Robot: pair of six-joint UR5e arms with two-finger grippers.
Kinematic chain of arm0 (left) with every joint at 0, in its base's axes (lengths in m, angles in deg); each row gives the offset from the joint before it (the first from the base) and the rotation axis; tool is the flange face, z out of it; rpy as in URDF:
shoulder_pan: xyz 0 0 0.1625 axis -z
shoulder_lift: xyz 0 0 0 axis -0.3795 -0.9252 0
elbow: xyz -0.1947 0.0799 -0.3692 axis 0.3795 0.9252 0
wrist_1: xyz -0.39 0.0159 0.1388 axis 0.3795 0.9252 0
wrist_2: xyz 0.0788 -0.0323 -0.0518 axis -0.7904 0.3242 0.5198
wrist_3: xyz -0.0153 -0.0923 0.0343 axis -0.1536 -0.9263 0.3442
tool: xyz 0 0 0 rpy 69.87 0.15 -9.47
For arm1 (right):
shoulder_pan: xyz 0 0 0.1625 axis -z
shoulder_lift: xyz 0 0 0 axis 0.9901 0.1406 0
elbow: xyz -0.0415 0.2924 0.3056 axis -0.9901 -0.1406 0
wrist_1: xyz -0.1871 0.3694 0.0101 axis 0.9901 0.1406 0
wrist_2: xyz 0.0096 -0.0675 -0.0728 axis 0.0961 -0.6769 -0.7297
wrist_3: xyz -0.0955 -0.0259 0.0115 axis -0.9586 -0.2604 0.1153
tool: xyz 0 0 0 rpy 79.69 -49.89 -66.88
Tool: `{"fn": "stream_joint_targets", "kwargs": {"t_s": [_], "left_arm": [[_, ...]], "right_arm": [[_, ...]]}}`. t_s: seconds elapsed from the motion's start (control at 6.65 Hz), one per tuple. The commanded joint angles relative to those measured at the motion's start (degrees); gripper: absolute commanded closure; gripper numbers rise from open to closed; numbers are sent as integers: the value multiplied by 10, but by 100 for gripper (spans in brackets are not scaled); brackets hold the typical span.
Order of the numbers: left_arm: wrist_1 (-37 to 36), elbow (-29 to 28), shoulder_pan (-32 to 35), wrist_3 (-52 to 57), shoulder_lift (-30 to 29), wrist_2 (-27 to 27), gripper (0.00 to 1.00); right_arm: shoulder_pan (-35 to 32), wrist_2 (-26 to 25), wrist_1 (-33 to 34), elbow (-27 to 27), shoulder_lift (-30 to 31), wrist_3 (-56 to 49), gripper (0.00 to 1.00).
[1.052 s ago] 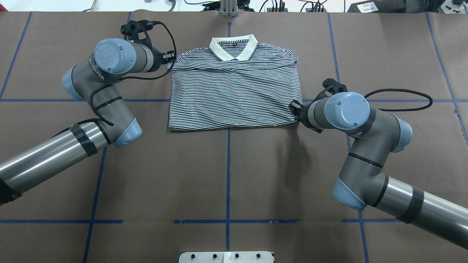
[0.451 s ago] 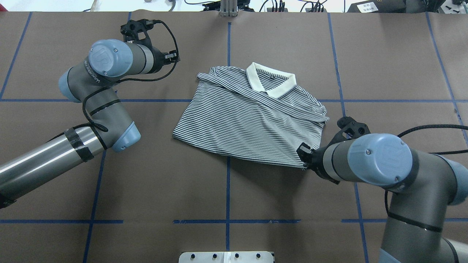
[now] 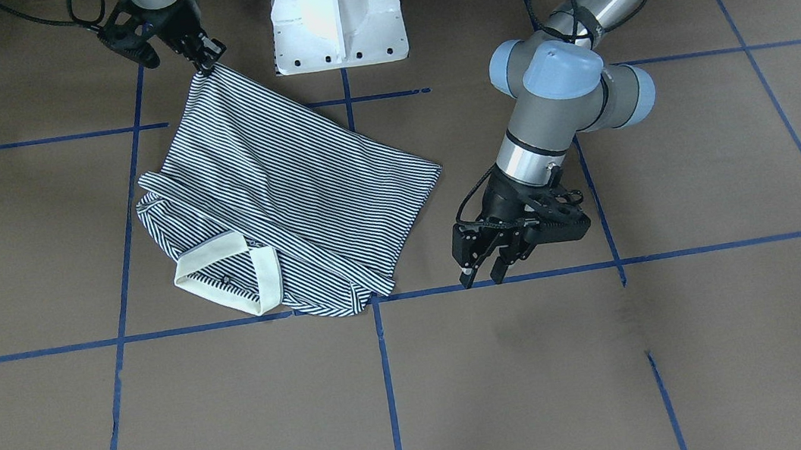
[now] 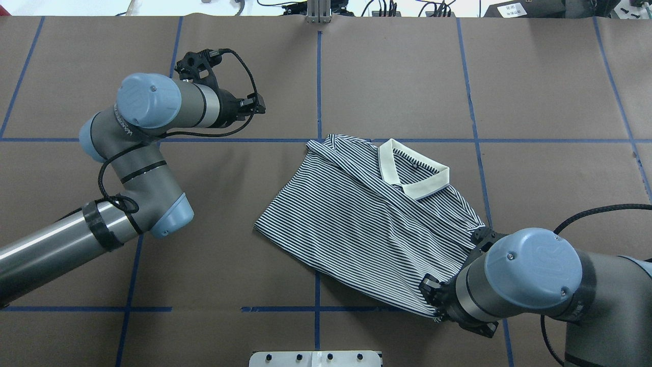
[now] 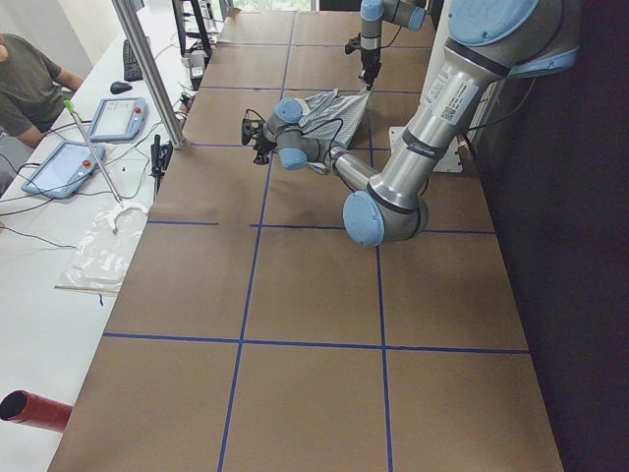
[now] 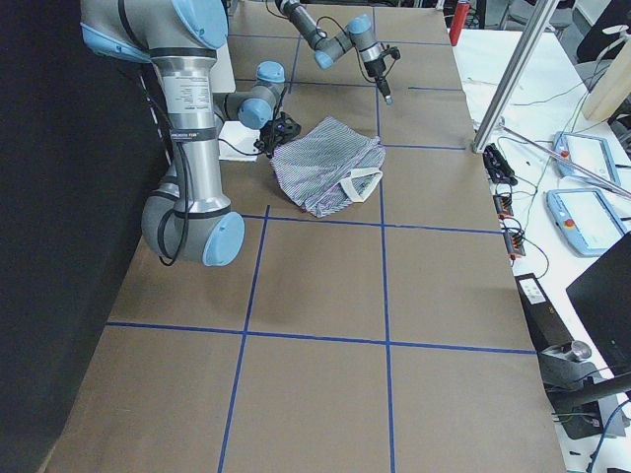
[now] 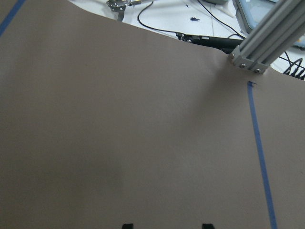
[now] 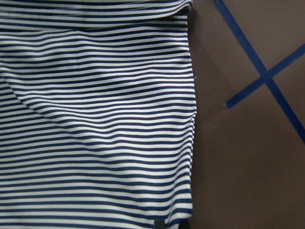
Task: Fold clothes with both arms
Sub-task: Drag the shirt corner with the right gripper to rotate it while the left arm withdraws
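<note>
The robot's left gripper will close on the loose corner point(image 3: 435, 167) of the striped polo shirt, at the other end of the base-side edge from the right gripper.
The striped polo shirt point(image 4: 367, 229), folded, lies askew on the brown table with its cream collar point(image 4: 413, 176) on the far side. It also shows in the front view point(image 3: 289, 193). My right gripper point(image 4: 433, 302) is shut on the shirt's near right corner, close to the robot's base; the front view shows it point(image 3: 206, 64) pinching that corner. The right wrist view shows striped cloth point(image 8: 95, 119) on the left and bare table with blue tape on the right. My left gripper point(image 4: 257, 106) is open and empty over bare table, well left of the shirt; it also shows in the front view point(image 3: 481, 278).
The white pedestal base point(image 3: 337, 19) stands just beside the held corner. Blue tape lines point(image 4: 318, 306) grid the table. An aluminium post point(image 7: 267, 38) and cables sit at the far edge. An operator point(image 5: 29, 79) and tablets are beyond it.
My right gripper has dragged the shirt toward the robot's base and to the right, turning it askew. My left gripper has parted from the shirt's shoulder and shifted slightly nearer.
</note>
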Motion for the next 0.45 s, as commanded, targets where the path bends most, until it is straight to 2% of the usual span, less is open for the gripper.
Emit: {"fn": "stream_joint_targets", "kwargs": {"t_s": [0.0,0.15,0.3], "left_arm": [[-28,134,-77,-87,80,1,39],[-104,193,-113,-107,103,-7,39],[-158,204,-140,-109,103,-44,40]], "right_arm": [[-1,11,2,4,-4,6,0],[-39,11,2,9,-8,4,0],[-78,11,2,6,-23,0,0]]}}
